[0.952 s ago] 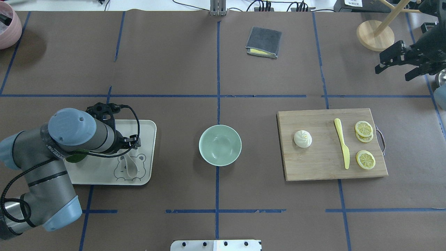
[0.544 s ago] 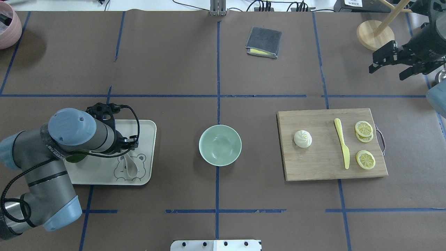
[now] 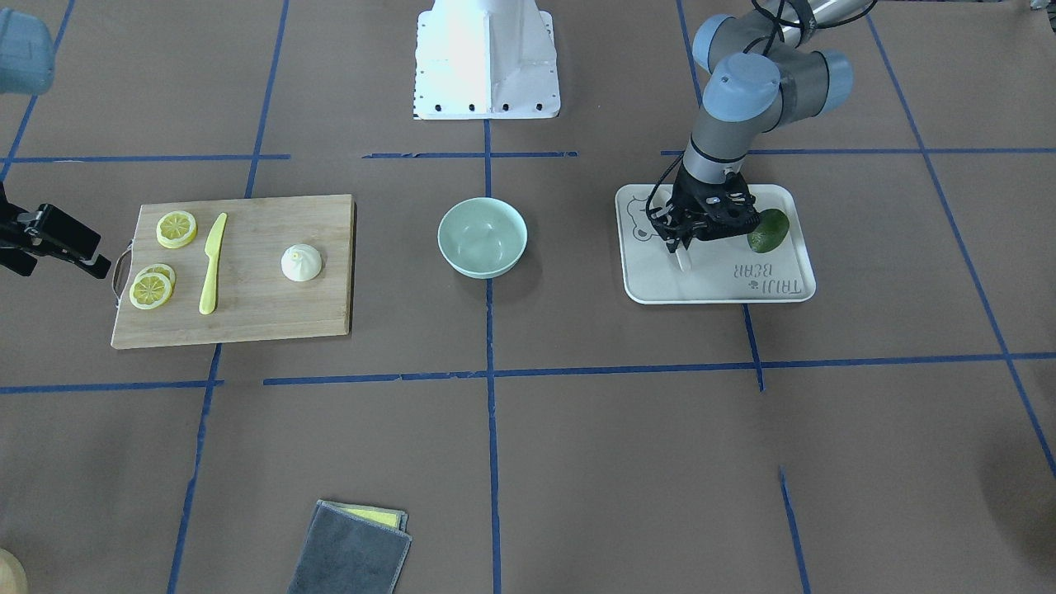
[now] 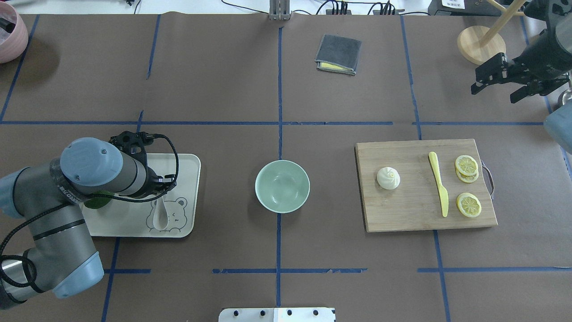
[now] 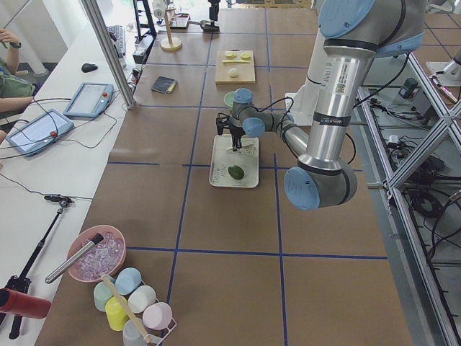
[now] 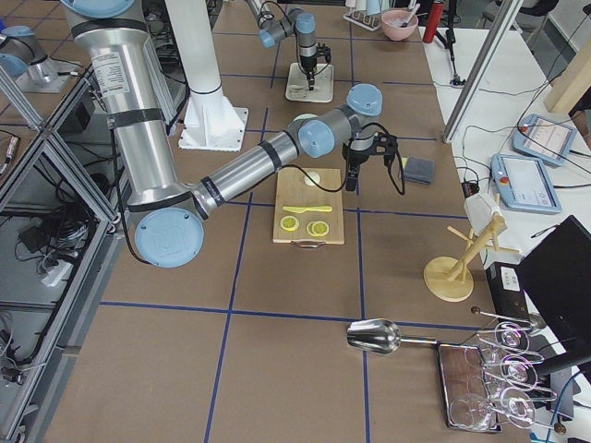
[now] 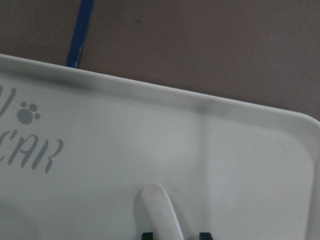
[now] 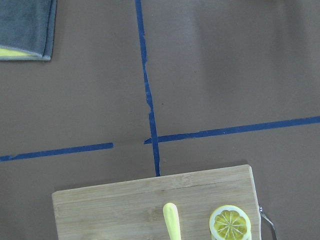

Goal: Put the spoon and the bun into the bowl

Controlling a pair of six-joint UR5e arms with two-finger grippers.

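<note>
Next, I move my right gripper over the white bun's pleated top (image 3: 302,258) on the wooden cutting board, beside the yellow knife, and close it there.
The off-white spoon (image 4: 160,215) is over the bear-printed tray (image 4: 187,170). My left gripper (image 3: 691,239) points down at it and is shut on its handle. In the left wrist view the handle (image 7: 160,210) runs between the two fingertips. The mint-green bowl (image 4: 282,186) stands empty at the table's middle, to the right of the tray. The white pleated bun (image 4: 388,178) lies on the left part of the wooden cutting board (image 4: 402,214). My right gripper (image 4: 494,89) is open and empty, high at the far right, well beyond the board.
A dark green avocado (image 3: 768,230) lies on the tray beside my left gripper. A yellow knife (image 4: 439,183) and lemon slices (image 4: 468,205) lie on the board. A grey cloth (image 4: 338,54), a wooden stand (image 4: 481,44) and a pink bowl (image 4: 9,31) stand at the far edge.
The spoon's scoop has shifted a little to the left on the tray with my left gripper on its handle. My right gripper has drifted slightly left and closer to the board.
</note>
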